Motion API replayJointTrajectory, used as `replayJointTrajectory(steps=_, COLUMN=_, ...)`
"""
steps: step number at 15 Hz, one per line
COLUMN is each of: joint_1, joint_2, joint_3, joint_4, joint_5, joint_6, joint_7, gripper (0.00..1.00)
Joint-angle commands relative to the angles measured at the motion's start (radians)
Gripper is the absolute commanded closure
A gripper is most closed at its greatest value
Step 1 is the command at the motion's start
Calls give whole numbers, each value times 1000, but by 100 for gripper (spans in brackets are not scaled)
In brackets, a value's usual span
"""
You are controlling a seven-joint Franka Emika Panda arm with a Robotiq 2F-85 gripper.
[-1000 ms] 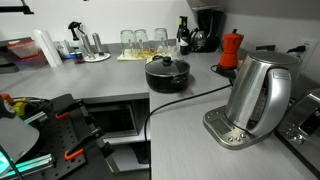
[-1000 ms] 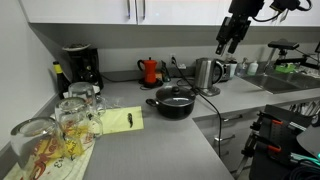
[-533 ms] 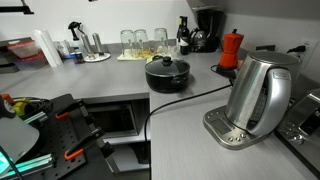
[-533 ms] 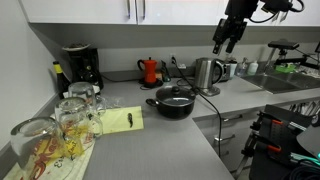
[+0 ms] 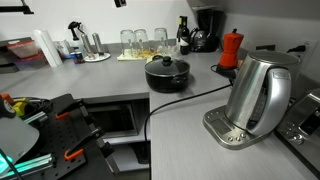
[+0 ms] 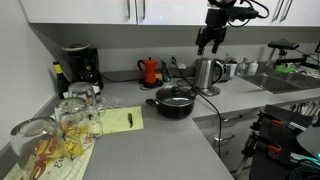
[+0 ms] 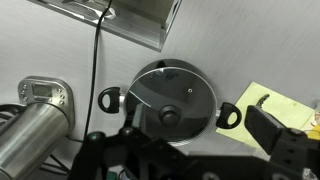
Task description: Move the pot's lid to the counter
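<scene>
Next, my gripper goes to the glass lid's black knob (image 5: 167, 59) (image 7: 170, 116) on top of the pot and closes there.
The black pot (image 5: 167, 76) stands on the light grey counter (image 5: 190, 125) with the glass lid (image 5: 167, 65) on it, seen in both exterior views: pot (image 6: 174, 106), lid (image 6: 175, 97). In the wrist view the lid (image 7: 185, 90) with its black knob lies below me, and the pot's handles stick out on both sides. My gripper (image 6: 208, 42) hangs high above the counter, above the pot and to one side of the steel kettle. Its fingers (image 7: 200, 125) are apart and empty.
A steel kettle (image 5: 258, 95) (image 6: 207, 73) on its base stands near the pot, its cord running across the counter. A red moka pot (image 5: 231, 48), a coffee machine (image 6: 80, 66), a tray of glasses (image 6: 60, 125) and a yellow notepad (image 6: 120, 120) are also on the counter.
My gripper has moved sideways at the same height, from beyond the kettle toward the pot. The pot and lid have not moved.
</scene>
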Motion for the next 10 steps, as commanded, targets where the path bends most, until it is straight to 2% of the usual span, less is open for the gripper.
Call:
replayJointTrajectory(steps=1, joint_1=1, joint_2=194, joint_3=-42, joint_4=153, joint_5=-51, joint_6=-7, joint_7=7, gripper=0)
replayJointTrajectory(steps=10, joint_1=40, joint_2=534, joint_3=-180, joint_4=415, joint_5=-15, joint_6=3, joint_7=-49, gripper=0)
